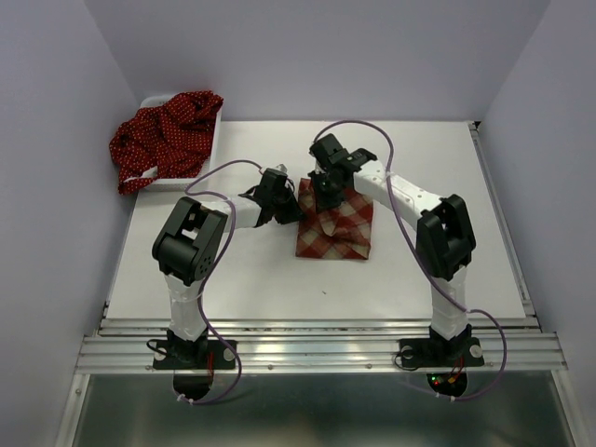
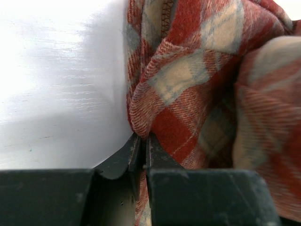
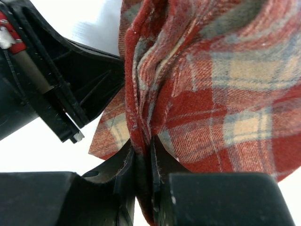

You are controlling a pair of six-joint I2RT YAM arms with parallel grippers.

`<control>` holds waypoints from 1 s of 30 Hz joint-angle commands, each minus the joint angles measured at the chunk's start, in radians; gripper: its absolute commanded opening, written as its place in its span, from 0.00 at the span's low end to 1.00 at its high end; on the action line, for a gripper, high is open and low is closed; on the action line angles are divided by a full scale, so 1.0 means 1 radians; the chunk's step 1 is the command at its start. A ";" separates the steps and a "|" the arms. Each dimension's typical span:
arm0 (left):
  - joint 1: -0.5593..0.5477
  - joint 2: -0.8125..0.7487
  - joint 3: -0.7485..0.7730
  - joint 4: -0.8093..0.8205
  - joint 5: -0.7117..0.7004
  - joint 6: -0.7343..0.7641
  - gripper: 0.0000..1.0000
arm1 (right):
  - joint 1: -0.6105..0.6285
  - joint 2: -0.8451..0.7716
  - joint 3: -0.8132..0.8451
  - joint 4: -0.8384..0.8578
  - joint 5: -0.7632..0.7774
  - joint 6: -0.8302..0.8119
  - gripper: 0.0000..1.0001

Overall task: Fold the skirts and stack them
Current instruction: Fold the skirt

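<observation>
The plaid skirt's near layers are bunched and my grippers are close together, so next my left gripper opens and takes the skirt's side edge closer to the near corner (image 1: 301, 238).
A red-and-cream plaid skirt (image 1: 337, 230) lies bunched near the middle of the table. My left gripper (image 1: 291, 207) is at its left edge, shut on a fold of the plaid skirt (image 2: 188, 84). My right gripper (image 1: 326, 193) is at its far edge, shut on gathered layers of the plaid skirt (image 3: 221, 89). The two grippers are close together; the left gripper's black body shows at the left of the right wrist view. Dark red dotted skirts (image 1: 166, 135) are heaped in the white basket (image 1: 207, 156) at the back left.
Purple cables (image 1: 214, 172) loop over both arms. Grey walls close in the table (image 1: 279, 279) at the back and both sides. A metal rail (image 1: 317, 349) runs along the near edge at the arm bases.
</observation>
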 commanded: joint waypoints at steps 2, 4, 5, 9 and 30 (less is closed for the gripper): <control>-0.015 -0.017 -0.014 0.010 0.017 -0.007 0.05 | 0.013 0.024 0.020 0.043 -0.046 0.015 0.01; -0.015 -0.019 -0.014 0.010 0.016 -0.008 0.05 | 0.013 0.033 0.020 0.041 -0.051 0.018 0.02; -0.014 -0.019 -0.014 0.010 0.014 -0.010 0.05 | 0.013 0.038 0.022 0.043 -0.058 0.021 0.03; -0.014 -0.022 -0.012 0.008 0.008 -0.016 0.05 | 0.013 0.064 0.022 0.063 -0.063 0.025 0.08; -0.001 -0.137 -0.053 -0.006 -0.070 -0.050 0.28 | 0.013 -0.157 -0.134 0.202 -0.203 -0.050 0.77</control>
